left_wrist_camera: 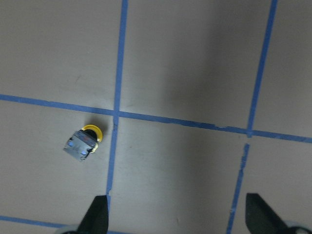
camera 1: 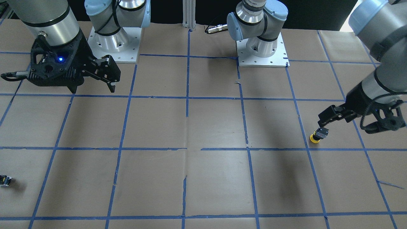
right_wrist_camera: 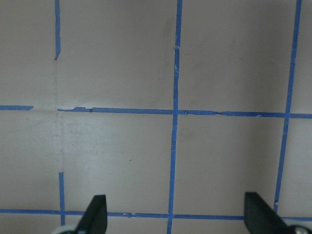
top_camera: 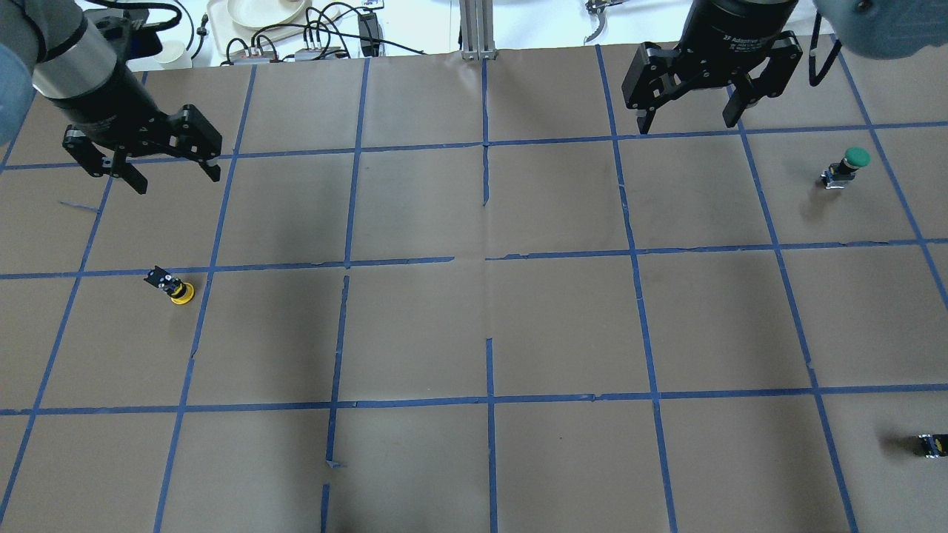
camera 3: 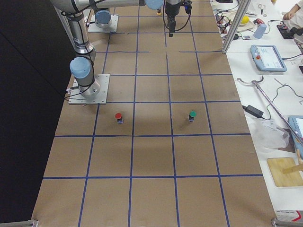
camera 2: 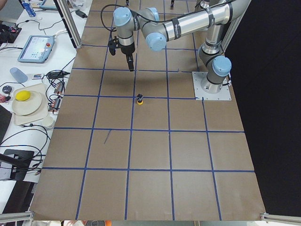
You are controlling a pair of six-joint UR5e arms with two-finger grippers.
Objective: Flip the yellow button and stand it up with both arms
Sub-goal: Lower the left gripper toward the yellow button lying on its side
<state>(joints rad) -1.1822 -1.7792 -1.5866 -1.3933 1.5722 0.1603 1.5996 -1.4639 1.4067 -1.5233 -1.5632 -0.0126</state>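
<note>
Next, my left gripper closes on the black-and-grey body (camera 1: 321, 133) (left_wrist_camera: 80, 145) of the yellow button and leaves the yellow cap sticking out past the fingers.
The yellow button (top_camera: 172, 286) rests on the brown paper with its yellow cap down and its black-and-grey body up, slightly tilted. It also shows in the front view (camera 1: 318, 135), the left side view (camera 2: 139, 99) and the left wrist view (left_wrist_camera: 83, 143). My left gripper (top_camera: 178, 180) hangs open and empty above the table, off to one side of the button and apart from it; its fingertips (left_wrist_camera: 98, 215) show at the bottom of the left wrist view. My right gripper (top_camera: 685, 122) is open and empty, high over the table's other half.
A green-capped button (top_camera: 848, 166) stands on my right side, and a red-capped one (camera 3: 119, 117) stands nearer the robot's base. A small dark switch part (top_camera: 932, 444) lies at the right edge. Plates and cables (top_camera: 259, 22) lie beyond the paper.
</note>
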